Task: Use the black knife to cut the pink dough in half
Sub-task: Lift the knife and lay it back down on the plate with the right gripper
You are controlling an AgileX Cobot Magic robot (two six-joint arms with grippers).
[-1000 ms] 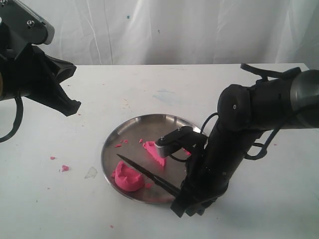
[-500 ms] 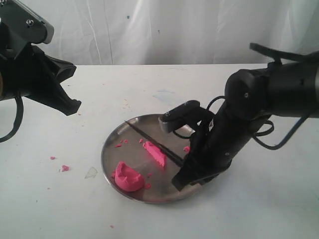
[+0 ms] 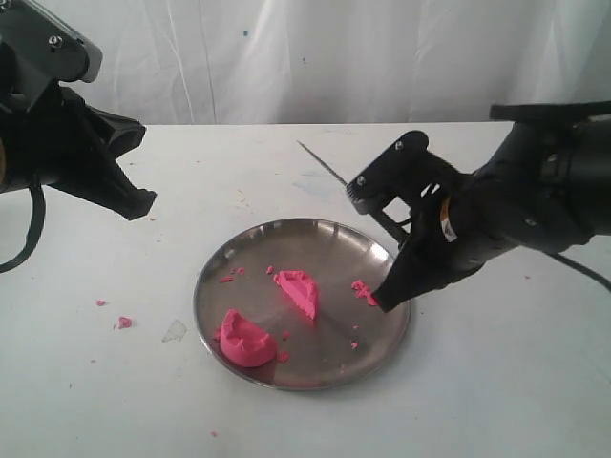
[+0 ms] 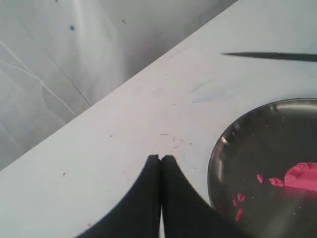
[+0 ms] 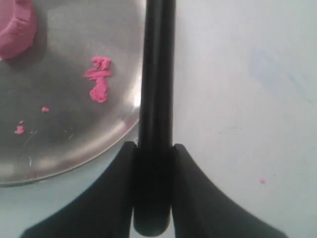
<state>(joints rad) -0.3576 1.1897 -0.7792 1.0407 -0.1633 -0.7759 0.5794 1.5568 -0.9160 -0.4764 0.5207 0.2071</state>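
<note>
Next, my right gripper sets the black knife down on the steel plate (image 3: 341,284) (image 5: 72,62) between the dough wedge and the pink crumbs.
The pink dough lies in two lumps on the steel plate (image 3: 212,272): a round dented lump (image 3: 243,340) at the front left and a wedge (image 3: 299,292) near the middle. My right gripper (image 3: 389,296) hangs over the plate's right rim, shut on the handle of the black knife (image 3: 323,163). The blade points to the back left, in the air above the table behind the plate. The right wrist view shows the fingers (image 5: 124,163) clamping the knife (image 5: 157,74). My left gripper (image 3: 143,202) (image 4: 161,157) is shut and holds nothing, raised at the far left.
Small pink crumbs lie on the plate (image 3: 363,291) and on the table to its left (image 3: 124,322). A clear scrap (image 3: 175,330) sits by the plate's left rim. A white curtain (image 3: 334,57) closes off the back.
My right gripper has lifted the knife off the plate and swung it up toward the back right, away from the dough. The dough lumps and the left arm have not moved.
</note>
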